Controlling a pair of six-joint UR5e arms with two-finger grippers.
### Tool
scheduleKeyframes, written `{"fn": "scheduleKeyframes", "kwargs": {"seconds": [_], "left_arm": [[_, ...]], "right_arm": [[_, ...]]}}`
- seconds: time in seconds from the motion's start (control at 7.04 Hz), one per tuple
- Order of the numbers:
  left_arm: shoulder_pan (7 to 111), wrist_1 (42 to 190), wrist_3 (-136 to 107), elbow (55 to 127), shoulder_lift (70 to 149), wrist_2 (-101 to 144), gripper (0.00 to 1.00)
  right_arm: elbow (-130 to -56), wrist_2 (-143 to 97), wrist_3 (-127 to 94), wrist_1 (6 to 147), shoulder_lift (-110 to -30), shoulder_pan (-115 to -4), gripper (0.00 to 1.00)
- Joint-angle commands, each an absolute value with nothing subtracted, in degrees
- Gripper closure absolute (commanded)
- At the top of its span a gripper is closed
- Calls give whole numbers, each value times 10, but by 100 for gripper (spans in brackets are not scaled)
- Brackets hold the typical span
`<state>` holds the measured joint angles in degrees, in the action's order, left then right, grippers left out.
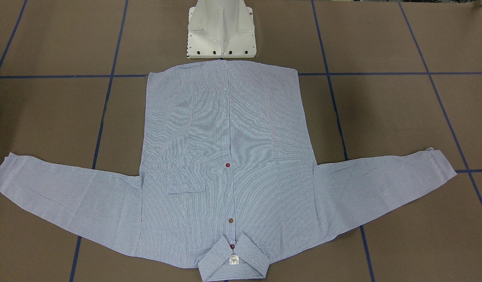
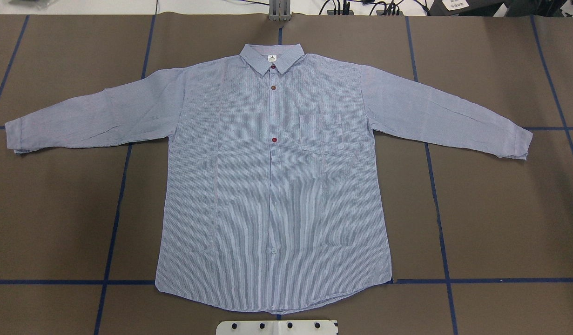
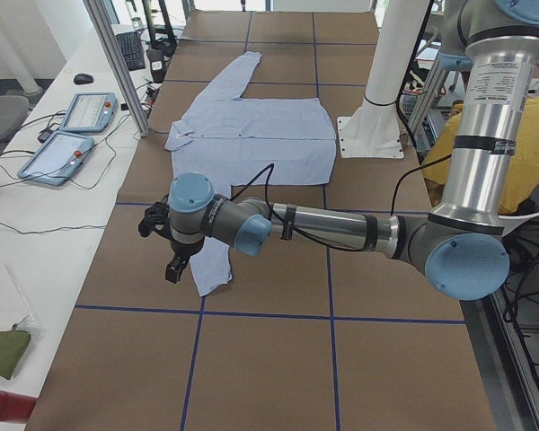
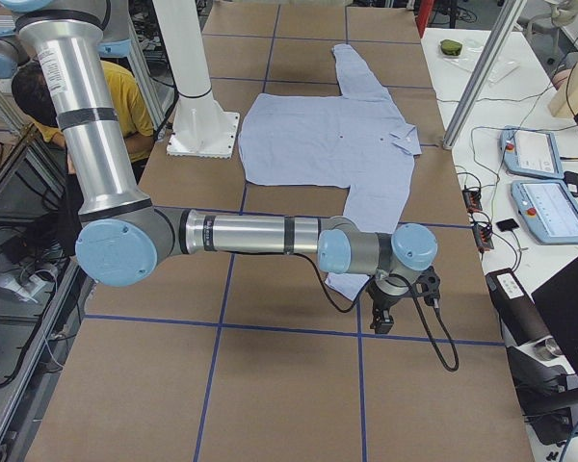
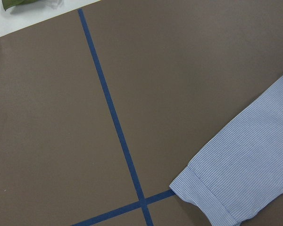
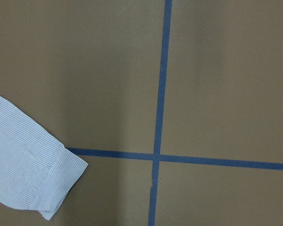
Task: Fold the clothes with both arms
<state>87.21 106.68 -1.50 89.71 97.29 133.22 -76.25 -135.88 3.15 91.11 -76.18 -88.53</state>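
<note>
Next, my right gripper closes on the cuff's corner (image 1: 11,156) (image 6: 44,212) toward the white pedestal base, at the end of the striped shirt's nearest sleeve.
The light blue-and-white striped shirt (image 2: 272,186) lies flat and face up on the brown table, buttoned, with both sleeves spread and the collar away from the robot base; it also shows in the front-facing view (image 1: 225,156). In the left side view my left gripper (image 3: 174,268) hangs above the table beside the near sleeve cuff (image 3: 211,269). In the right side view my right gripper (image 4: 380,313) hangs beside the other cuff (image 4: 347,284). Each wrist view shows a cuff (image 5: 226,188) (image 6: 33,169) but no fingers. Both grippers are fully open.
The white pedestal base (image 1: 221,35) stands at the shirt's hem. Blue tape lines (image 2: 437,195) cross the table. Side tables hold operator tablets (image 3: 72,135) (image 4: 549,183) and cables. A person in yellow (image 4: 125,91) sits behind the robot. A green object (image 3: 2,352) lies on the left side table.
</note>
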Motion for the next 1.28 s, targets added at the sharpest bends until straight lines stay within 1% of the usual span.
{"fn": "scheduleKeyframes", "kwargs": {"seconds": [0.0,0.14,0.28,0.43,0.57,0.71,0.85,0.99,1.14], "left_arm": [[875,1059,-11,941,947,1329,0],[874,1063,-13,935,928,1335,0],[874,1062,-13,951,926,1335,0],[874,1062,-13,948,926,1336,0],[874,1063,-13,949,925,1336,0],[872,1063,-13,948,926,1336,0],[872,1063,-13,947,925,1336,0],[871,1063,-12,947,926,1336,0],[871,1063,-12,946,926,1336,0]], "right_arm": [[-766,-1361,32,879,-777,-884,0],[-764,-1370,31,877,-777,-880,0],[-766,-1408,32,876,-783,-876,0],[-762,-1507,33,876,-794,-875,0],[-769,-1520,33,866,-795,-863,0],[-773,-1521,-34,858,-795,-837,0],[-774,-1517,-140,808,-794,-809,0],[-779,-1484,-309,713,-797,-778,0],[-797,-1398,-483,582,-820,-720,1]]}}
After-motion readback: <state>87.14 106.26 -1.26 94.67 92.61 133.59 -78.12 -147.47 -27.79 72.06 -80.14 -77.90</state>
